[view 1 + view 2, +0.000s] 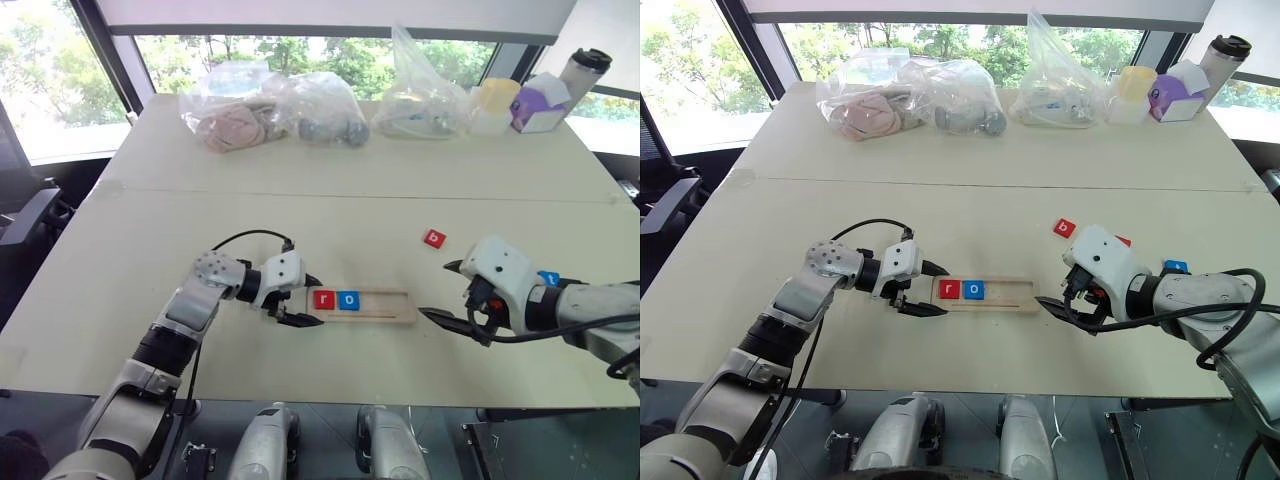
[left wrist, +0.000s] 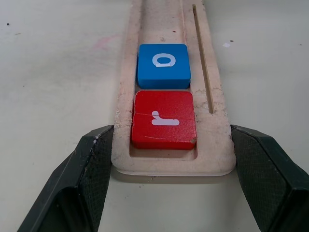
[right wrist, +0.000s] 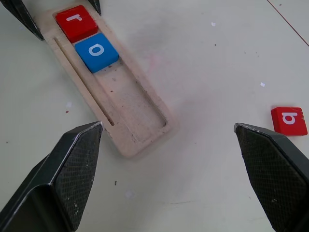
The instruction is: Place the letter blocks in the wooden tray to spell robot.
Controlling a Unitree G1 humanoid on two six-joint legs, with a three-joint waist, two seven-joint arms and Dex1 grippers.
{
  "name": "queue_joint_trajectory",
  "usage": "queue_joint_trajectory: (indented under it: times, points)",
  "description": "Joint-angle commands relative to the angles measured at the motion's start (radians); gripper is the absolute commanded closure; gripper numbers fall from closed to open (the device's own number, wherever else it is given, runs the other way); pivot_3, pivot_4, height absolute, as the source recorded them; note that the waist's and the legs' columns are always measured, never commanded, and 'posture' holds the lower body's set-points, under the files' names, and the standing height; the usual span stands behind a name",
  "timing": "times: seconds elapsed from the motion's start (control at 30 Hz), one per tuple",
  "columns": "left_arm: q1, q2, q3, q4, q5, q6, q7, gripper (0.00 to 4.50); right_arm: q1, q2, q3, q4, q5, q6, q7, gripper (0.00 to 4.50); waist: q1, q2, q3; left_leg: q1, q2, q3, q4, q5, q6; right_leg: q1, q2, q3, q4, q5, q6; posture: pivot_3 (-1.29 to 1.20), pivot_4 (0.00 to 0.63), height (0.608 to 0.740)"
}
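My right gripper grips the opposite sides (image 1: 434, 238) (image 3: 288, 121) of the red block "b" next, because "b" comes after the blue "o" in robot.
The wooden tray (image 1: 385, 305) lies crosswise on the pale table in front of me. At its left end sit a red block "r" (image 1: 324, 298) and, next to it, a blue block "o" (image 1: 348, 299); the other slots are bare. My left gripper (image 1: 316, 301) straddles that left end, its fingers (image 2: 91, 164) pressed to the tray's two long sides. My right gripper (image 1: 435, 290) hovers open and wide just off the tray's right end, holding nothing. A red block "b" (image 1: 434, 238) lies on the table beyond it. A blue block (image 1: 549, 277) and a red one (image 1: 1123, 240) peek out behind my right hand.
Along the table's far edge stand three clear plastic bags (image 1: 270, 110) of odds and ends, a yellow-lidded cup (image 1: 495, 105), a purple box (image 1: 540, 105) and a tumbler (image 1: 583, 72). A seam (image 1: 350, 193) crosses the table between them and the tray.
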Motion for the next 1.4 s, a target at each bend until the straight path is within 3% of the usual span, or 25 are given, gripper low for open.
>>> queue_joint_trajectory:
  times: [0.03, 0.4, 0.6, 0.73, 0.9, 1.03, 1.13, 1.4]
  points:
    - [-0.005, 0.005, -0.003, -0.034, -0.023, 0.004, 0.005, 0.01, -0.013, 0.004, -0.010, -0.022, 0.002, -0.016, -0.004, 0.00, 0.000, 0.000, 0.000, 0.000, 0.000, 0.000, 0.000, 0.000, 0.000, 0.000, 0.000, 0.000, 0.000, 0.000, 0.000, 0.00, 0.150, 0.740]
    - [-0.003, 0.050, 0.038, -0.099, -0.080, 0.052, 0.006, 0.01, -0.031, 0.001, 0.006, 0.013, -0.009, -0.035, 0.006, 0.00, -0.001, 0.000, 0.000, -0.001, 0.000, 0.000, 0.000, 0.000, 0.000, -0.001, 0.000, 0.000, 0.000, 0.000, 0.000, 0.00, 0.150, 0.740]
    - [0.016, 0.096, 0.122, -0.179, -0.169, 0.166, 0.045, 0.01, -0.125, 0.075, 0.064, 0.130, -0.078, -0.035, -0.099, 0.00, -0.003, 0.000, 0.000, -0.001, 0.000, 0.000, -0.001, 0.000, 0.000, -0.001, 0.000, 0.001, 0.000, 0.000, 0.000, 0.00, 0.150, 0.740]
    - [0.047, 0.159, 0.208, -0.272, -0.244, 0.263, 0.076, 0.01, -0.295, 0.244, 0.123, 0.307, -0.181, 0.079, -0.321, 0.00, -0.009, 0.001, 0.001, -0.001, 0.001, 0.001, -0.002, 0.000, 0.000, -0.003, 0.000, 0.001, 0.000, 0.001, -0.001, 0.00, 0.150, 0.740]
    - [0.113, 0.192, 0.257, -0.433, -0.327, 0.374, 0.134, 0.01, -0.457, 0.521, 0.081, 0.474, -0.296, 0.214, -0.583, 0.00, -0.006, 0.001, 0.000, -0.001, 0.000, 0.002, -0.009, 0.003, -0.005, -0.007, 0.000, 0.002, 0.000, 0.001, -0.002, 0.00, 0.150, 0.740]
    - [0.184, 0.195, 0.280, -0.563, -0.369, 0.428, 0.204, 0.01, -0.575, 0.823, -0.070, 0.584, -0.379, 0.284, -0.829, 0.00, -0.009, 0.002, 0.000, -0.002, 0.000, 0.003, -0.014, 0.005, -0.008, -0.011, 0.003, 0.001, 0.003, 0.003, -0.001, 0.00, 0.150, 0.740]
    - [0.199, 0.197, 0.292, -0.605, -0.391, 0.456, 0.245, 0.01, -0.609, 0.922, -0.121, 0.602, -0.417, 0.304, -0.899, 0.00, -0.006, 0.003, 0.000, -0.003, 0.000, 0.002, -0.015, 0.005, -0.008, -0.012, 0.004, 0.001, 0.004, 0.004, 0.001, 0.00, 0.150, 0.740]
    - [0.213, 0.207, 0.289, -0.674, -0.432, 0.494, 0.311, 0.01, -0.680, 1.059, -0.244, 0.692, -0.464, 0.276, -1.019, 0.00, -0.029, 0.003, 0.000, -0.001, -0.001, 0.002, -0.014, 0.006, -0.008, -0.010, 0.005, 0.000, 0.005, 0.004, 0.001, 0.00, 0.150, 0.740]
